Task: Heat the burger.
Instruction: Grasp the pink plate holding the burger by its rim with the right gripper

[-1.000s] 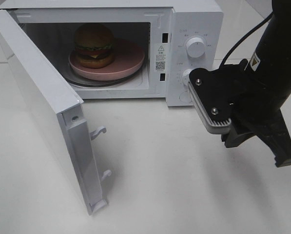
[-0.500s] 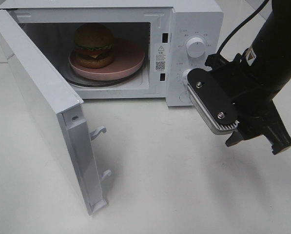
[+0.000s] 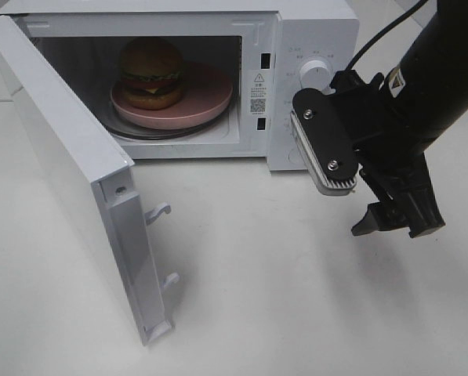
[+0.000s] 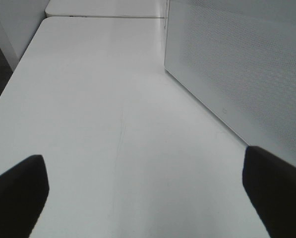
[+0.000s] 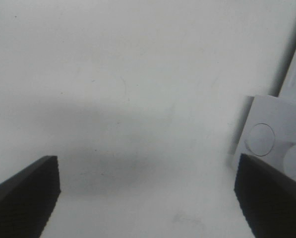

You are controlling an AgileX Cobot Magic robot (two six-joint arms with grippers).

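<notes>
I will close my right gripper next on the near rim of the pink plate [image 3: 177, 127], before the burger.
The burger [image 3: 150, 72] sits on a round pink plate [image 3: 206, 100] inside the white microwave [image 3: 312, 23], whose door [image 3: 69, 164] hangs wide open to the left. My right gripper [image 3: 394, 223] hovers over the table in front of the microwave's control panel, just right of the knobs [image 3: 316, 72]. It is open and empty, and in the right wrist view [image 5: 148, 198] only table shows between its fingers. My left gripper [image 4: 145, 193] is open over bare table, beside a white dotted panel of the microwave [image 4: 247, 74]. It is outside the high view.
The open door juts toward the table's front left, with two latch hooks [image 3: 161, 211] on its edge. White table [image 3: 281, 298] spreads in front of the microwave. A lower corner of the microwave [image 5: 269, 144] shows in the right wrist view.
My right gripper has stayed open. Its arm has drawn up and to the left, toward the control panel. The burger, the plate and the door have stayed put.
</notes>
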